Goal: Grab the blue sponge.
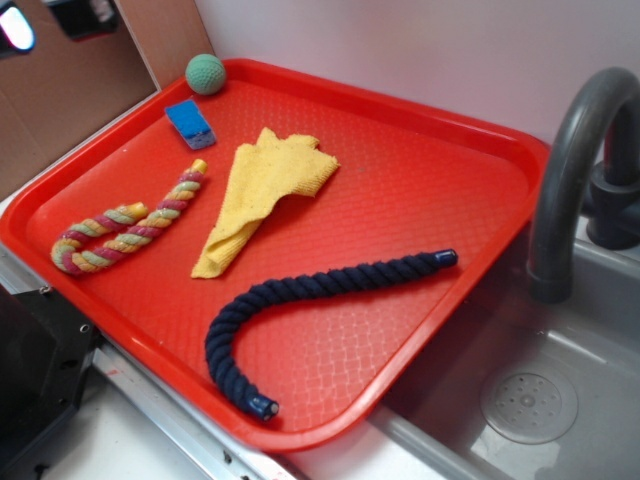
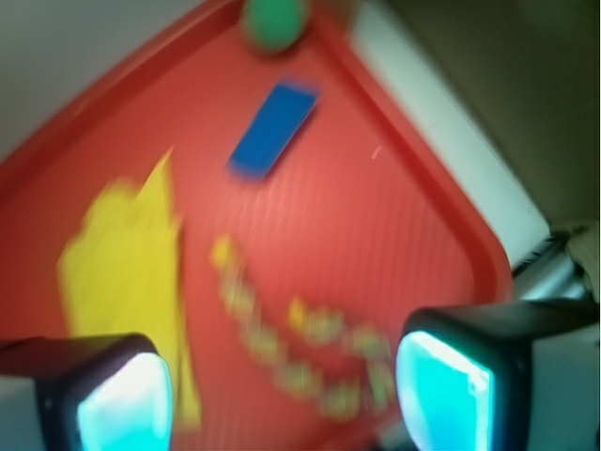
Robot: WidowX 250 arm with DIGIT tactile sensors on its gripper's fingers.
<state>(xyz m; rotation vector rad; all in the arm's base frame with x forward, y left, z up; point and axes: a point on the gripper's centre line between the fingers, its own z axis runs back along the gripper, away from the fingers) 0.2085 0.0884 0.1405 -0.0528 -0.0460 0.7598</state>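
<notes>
Next, my gripper goes to the blue sponge's middle [image 1: 190, 121] [image 2: 272, 132] and closes there, with its fingers against the sponge's long sides.
The blue sponge [image 1: 190, 123] is a small bright-blue block lying flat near the far left corner of the red tray [image 1: 430, 190], just in front of the green knitted ball [image 1: 205, 73]. The wrist view is blurred. In it the blue sponge [image 2: 273, 129] sits well ahead of my gripper [image 2: 286, 390], up the tray [image 2: 394, 207] and below the ball [image 2: 274, 21]. My gripper is open, with its two cyan pads [image 2: 441, 395] wide apart and nothing between them. It hovers over the multicoloured rope [image 2: 310, 352], apart from the sponge.
A yellow cloth [image 1: 262, 190] lies mid-tray, seen as a yellow cloth [image 2: 122, 254] to the left in the wrist view. A multicoloured rope [image 1: 125, 225] lies at the left and a long navy rope [image 1: 310, 300] near the front. At the right are a grey faucet [image 1: 570, 180] and sink [image 1: 530, 400]. Brown cardboard [image 1: 70, 90] stands behind.
</notes>
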